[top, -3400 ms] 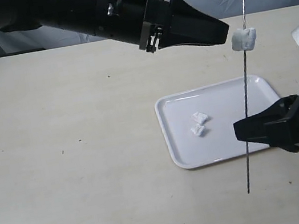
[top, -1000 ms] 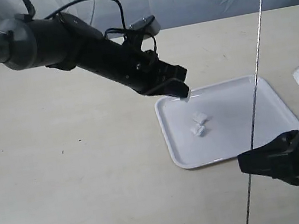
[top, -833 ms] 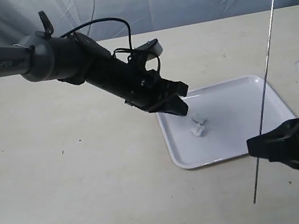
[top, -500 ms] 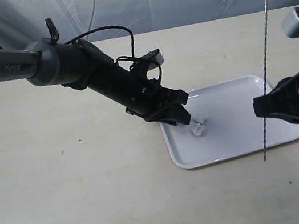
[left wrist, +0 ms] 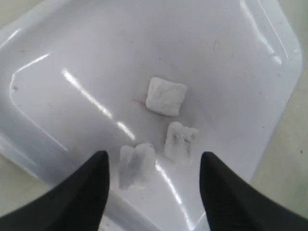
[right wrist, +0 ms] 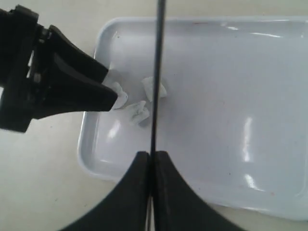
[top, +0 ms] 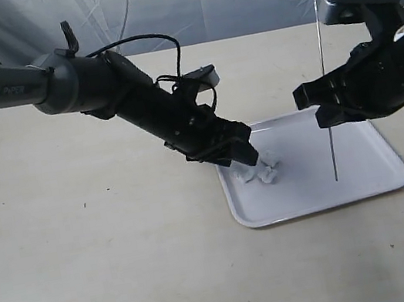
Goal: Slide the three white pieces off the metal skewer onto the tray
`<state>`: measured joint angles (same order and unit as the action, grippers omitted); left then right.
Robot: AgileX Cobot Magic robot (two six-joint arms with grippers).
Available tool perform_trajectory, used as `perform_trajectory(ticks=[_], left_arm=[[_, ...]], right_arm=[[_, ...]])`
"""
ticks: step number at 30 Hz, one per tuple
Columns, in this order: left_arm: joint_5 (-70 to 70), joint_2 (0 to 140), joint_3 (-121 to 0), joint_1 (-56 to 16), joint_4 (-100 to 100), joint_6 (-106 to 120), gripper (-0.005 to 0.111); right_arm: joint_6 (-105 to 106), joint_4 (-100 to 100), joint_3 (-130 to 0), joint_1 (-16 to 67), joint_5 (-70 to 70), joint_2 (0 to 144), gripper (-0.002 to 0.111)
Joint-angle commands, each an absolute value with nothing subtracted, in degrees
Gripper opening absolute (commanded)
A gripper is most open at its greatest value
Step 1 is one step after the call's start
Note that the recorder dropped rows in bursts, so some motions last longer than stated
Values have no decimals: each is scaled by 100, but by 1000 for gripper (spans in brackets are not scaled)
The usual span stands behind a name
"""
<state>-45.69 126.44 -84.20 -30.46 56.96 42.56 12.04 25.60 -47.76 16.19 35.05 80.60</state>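
Next, my right gripper puts the metal skewer down across the tray's middle [top: 295, 148] [right wrist: 190, 82] next to the white pieces, so it spans both long rims.
All three white pieces lie close together on the tray [left wrist: 216, 57]: one [left wrist: 166, 96] farther off, two [left wrist: 180, 142] [left wrist: 136, 163] near my left gripper [left wrist: 154, 155]. That gripper is open and hangs low over them, holding nothing. In the exterior view it [top: 244, 159] sits at the tray's [top: 360, 162] left end, beside the pieces [top: 268, 176]. My right gripper [right wrist: 153, 156] is shut on the metal skewer [right wrist: 157, 72], which stands bare and nearly upright over the tray [right wrist: 231, 96]. The exterior view shows the skewer [top: 316, 37] with its lower tip just above the tray's middle.
The tray rests on a bare beige tabletop [top: 105, 270] with a grey cloth backdrop behind. The left arm [top: 96, 83] stretches diagonally from the far left down to the tray. The right arm [top: 390, 63] hangs over the tray's right end.
The last white piece left the skewer in my left gripper, which lowered to the tray and released it. My right gripper moved down and carried the bare skewer back over the tray.
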Motion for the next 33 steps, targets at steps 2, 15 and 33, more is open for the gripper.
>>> perform_trajectory(ticks=[2,15,33], left_arm=[[-4575,11985,-8431,-2945,5173,4144,54],[-4236,10416,-8269,-2919,3241,2792,54],[-3012,8199,-5904,-2919,2623,1996,54]], right_arm=[[1195,2467,-5167,1603,3720,8841,-1],[1195,2337,-5192,1603,3429,10085,-1],[1216,2337,-5192,1603,3036,10372,2]])
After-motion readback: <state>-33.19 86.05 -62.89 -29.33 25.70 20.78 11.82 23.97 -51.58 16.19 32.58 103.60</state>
